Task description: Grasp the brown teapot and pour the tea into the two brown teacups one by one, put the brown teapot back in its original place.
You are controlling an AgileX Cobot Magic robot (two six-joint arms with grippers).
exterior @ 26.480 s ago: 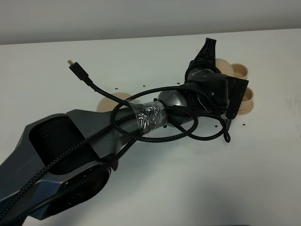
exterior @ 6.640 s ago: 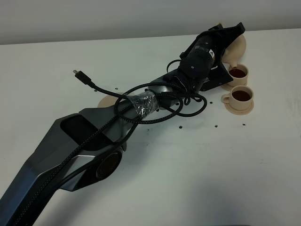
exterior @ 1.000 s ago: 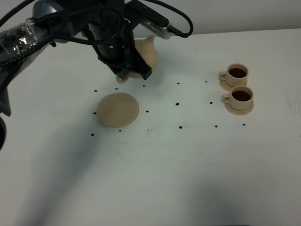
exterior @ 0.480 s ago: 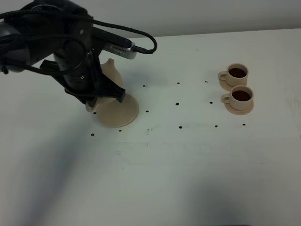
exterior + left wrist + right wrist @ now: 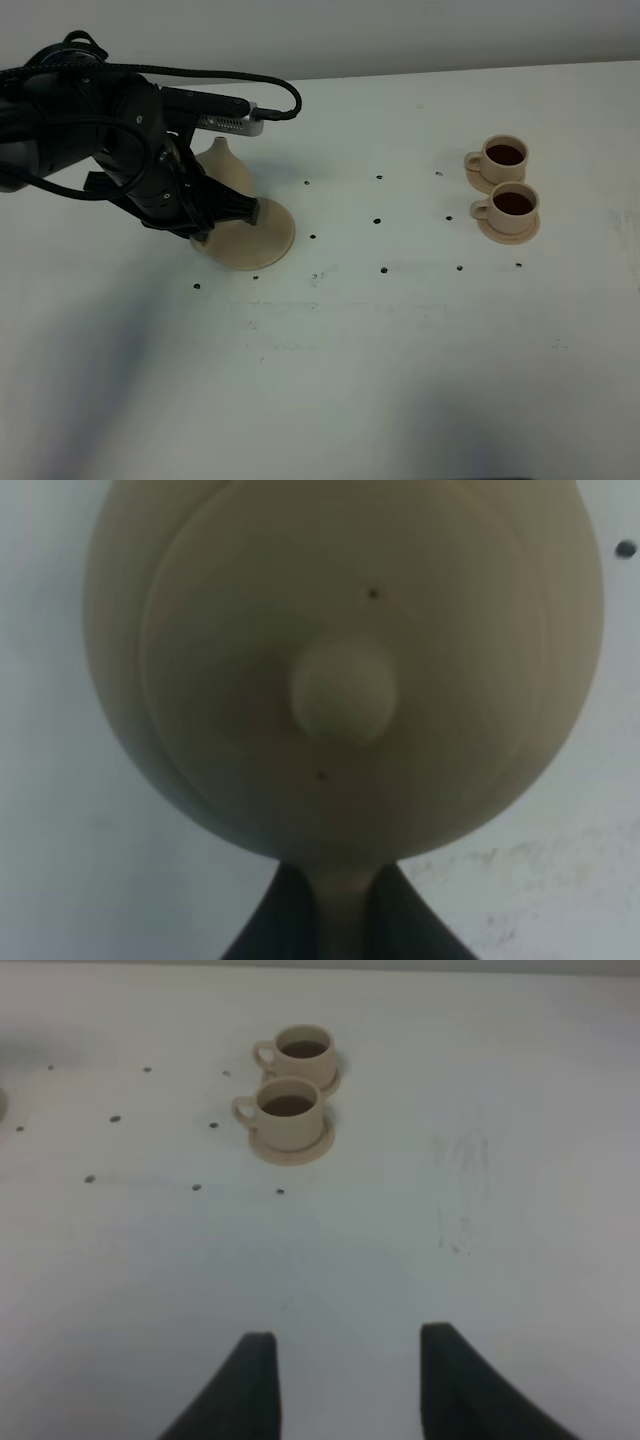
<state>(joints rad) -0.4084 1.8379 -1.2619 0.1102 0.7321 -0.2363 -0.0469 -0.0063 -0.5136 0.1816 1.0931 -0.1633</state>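
Note:
I should put the brown teapot, now held over the saucer, down with my left gripper and let it go on the middle of the wide tan saucer (image 5: pixel 252 231).
The brown teapot (image 5: pixel 226 167) hangs in my left gripper (image 5: pixel 343 932), which is shut on its short, straight handle. In the left wrist view the knobbed lid (image 5: pixel 343 688) fills the picture from above. The pot is over the left part of the wide tan saucer (image 5: pixel 266 238), its original place; I cannot tell whether it touches it. The two brown teacups (image 5: pixel 505 155) (image 5: pixel 513 203) stand on their small saucers at the right, both holding dark tea. My right gripper (image 5: pixel 345 1380) is open and empty, well short of the cups (image 5: pixel 303 1048) (image 5: pixel 288 1108).
The left arm's dark body (image 5: pixel 100 140) and its looping cable (image 5: pixel 230 85) cover the table's back left. Small dark dots (image 5: pixel 377 219) mark the white table between the wide saucer and the cups.
The left arm has carried the teapot from beside the cups at the right to the left, over the wide saucer. The cups have not moved.

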